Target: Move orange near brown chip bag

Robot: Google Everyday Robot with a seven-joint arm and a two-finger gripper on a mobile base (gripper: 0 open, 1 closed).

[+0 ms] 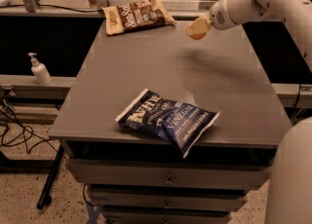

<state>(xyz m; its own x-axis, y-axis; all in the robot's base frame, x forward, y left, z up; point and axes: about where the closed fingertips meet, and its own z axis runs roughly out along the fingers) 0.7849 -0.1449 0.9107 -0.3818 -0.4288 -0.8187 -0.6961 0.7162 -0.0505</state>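
The robot's gripper needs to release the orange on the grey table (162,24), against the end of the brown chip bag that is nearest the gripper.
The brown chip bag (136,16) lies flat at the far left corner of the grey table (141,67). My gripper (196,28) hangs above the far part of the table, to the right of the brown bag and apart from it. Its tan fingers (195,24) are shut on the orange (198,35), of which only a small orange patch shows at the bottom between them. The gripper's shadow falls on the tabletop below and to its right.
A dark blue chip bag (168,121) lies near the table's front edge. A white pump bottle (40,69) stands on a ledge left of the table. Drawers sit under the tabletop. Cables lie on the floor at left.
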